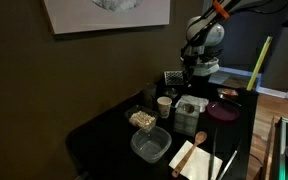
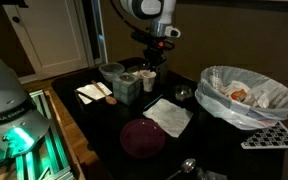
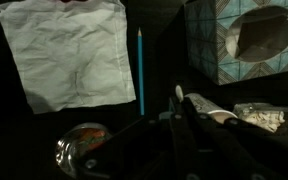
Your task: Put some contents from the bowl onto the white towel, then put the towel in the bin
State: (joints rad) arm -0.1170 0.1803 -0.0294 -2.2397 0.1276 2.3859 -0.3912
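Observation:
My gripper is holding the small white piece. It will let go of it on the white towel (image 1: 191, 99) (image 3: 103, 84), toward the edge beside the blue pencil.
The white towel (image 3: 69, 55) lies flat on the black table, also seen in an exterior view (image 2: 169, 116). A small glass bowl (image 3: 84, 150) sits near its corner, and shows in an exterior view (image 2: 182, 95). The bin (image 2: 246, 96), lined with a white bag, stands past the towel. My gripper (image 3: 179, 102) looks shut on a thin white seed whose tip (image 3: 178, 92) sticks out above the fingers. In exterior view 1 the gripper (image 2: 149, 66) (image 1: 191, 78) hangs beyond a white cup (image 2: 149, 79) and to its right.
A patterned tissue box (image 3: 244, 40) and a blue pencil (image 3: 140, 70) lie beside the towel. A purple plate (image 2: 142, 137), a clear container (image 1: 150, 145), a tray of pumpkin seeds (image 1: 141, 120) and a wooden spoon on a napkin (image 1: 196, 158) share the table.

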